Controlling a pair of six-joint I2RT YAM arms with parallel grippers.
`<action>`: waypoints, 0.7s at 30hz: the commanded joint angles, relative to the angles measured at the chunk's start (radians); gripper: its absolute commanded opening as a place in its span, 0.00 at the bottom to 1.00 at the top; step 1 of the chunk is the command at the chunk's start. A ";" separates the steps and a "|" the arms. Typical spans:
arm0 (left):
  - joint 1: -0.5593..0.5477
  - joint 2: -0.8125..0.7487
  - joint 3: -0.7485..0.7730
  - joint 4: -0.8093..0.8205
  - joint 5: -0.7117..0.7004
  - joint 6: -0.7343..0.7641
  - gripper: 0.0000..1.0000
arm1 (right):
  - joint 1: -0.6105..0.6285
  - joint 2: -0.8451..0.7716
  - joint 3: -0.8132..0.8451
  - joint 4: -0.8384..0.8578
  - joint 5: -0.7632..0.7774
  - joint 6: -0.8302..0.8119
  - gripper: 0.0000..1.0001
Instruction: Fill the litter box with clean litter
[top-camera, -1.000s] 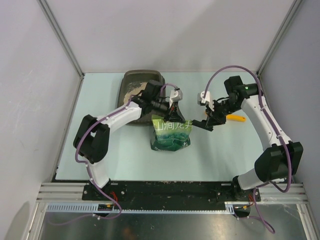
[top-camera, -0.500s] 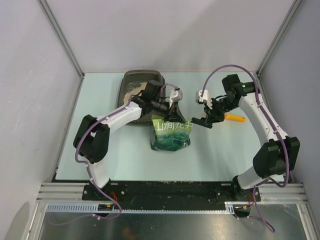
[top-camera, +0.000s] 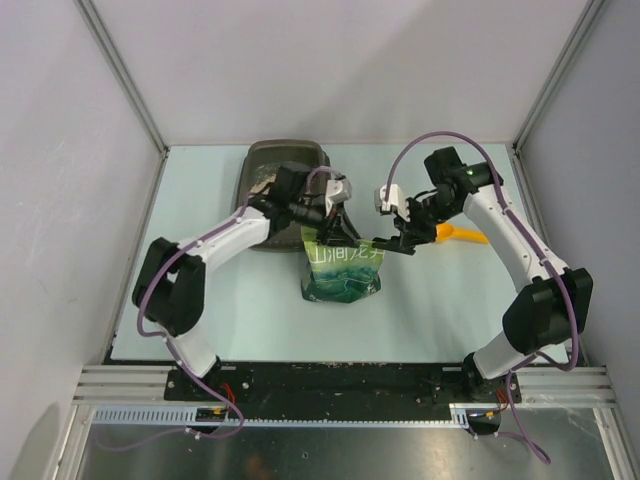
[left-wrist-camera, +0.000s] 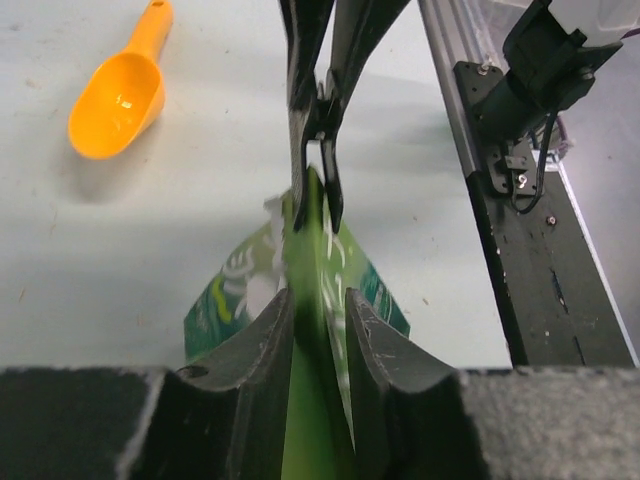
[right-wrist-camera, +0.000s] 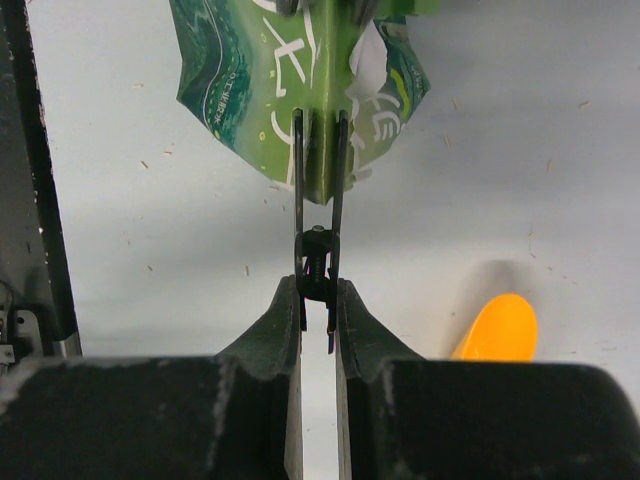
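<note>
I have my left gripper over the pouch top close to the black clip, so I need to move it back and pinch the corner (top-camera: 309, 236) farthest from the clip before clipping the pouch shut.
The dark litter box (top-camera: 258, 158) lies at the back of the table with pale clean litter (top-camera: 262, 186) in it, partly hidden by my left arm. A green pouch (top-camera: 342, 270) stands in front of it. My left gripper (top-camera: 337, 222) (left-wrist-camera: 318, 300) is open, its fingers either side of the pouch (left-wrist-camera: 235, 290) top edge. My right gripper (top-camera: 402, 238) (right-wrist-camera: 318, 290) is shut on a black clip (top-camera: 375, 244) (right-wrist-camera: 299, 160). The clip's jaws straddle the top edge of the pouch (right-wrist-camera: 250, 70). From the left wrist, the clip (left-wrist-camera: 300, 120) shows just beyond the pouch top.
An orange scoop (top-camera: 462, 235) (left-wrist-camera: 120, 95) (right-wrist-camera: 500, 330) lies on the table to the right of the pouch, under my right arm. Grey walls and metal posts close in the back and sides. A black rail (left-wrist-camera: 520, 200) runs along the near table edge.
My left gripper's jaws have parted around the pouch top, and that arm has drawn slightly left. The right arm has carried the clip left, onto the pouch's top edge.
</note>
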 joint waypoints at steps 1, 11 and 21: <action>0.083 -0.111 -0.071 0.008 0.026 -0.005 0.31 | 0.031 0.017 0.054 0.011 0.022 -0.011 0.00; 0.144 -0.173 -0.157 -0.049 0.068 0.009 0.21 | 0.103 0.046 0.075 0.042 0.037 0.015 0.00; 0.141 -0.151 -0.092 -0.053 0.089 0.015 0.00 | 0.165 0.098 0.118 0.060 0.059 0.047 0.00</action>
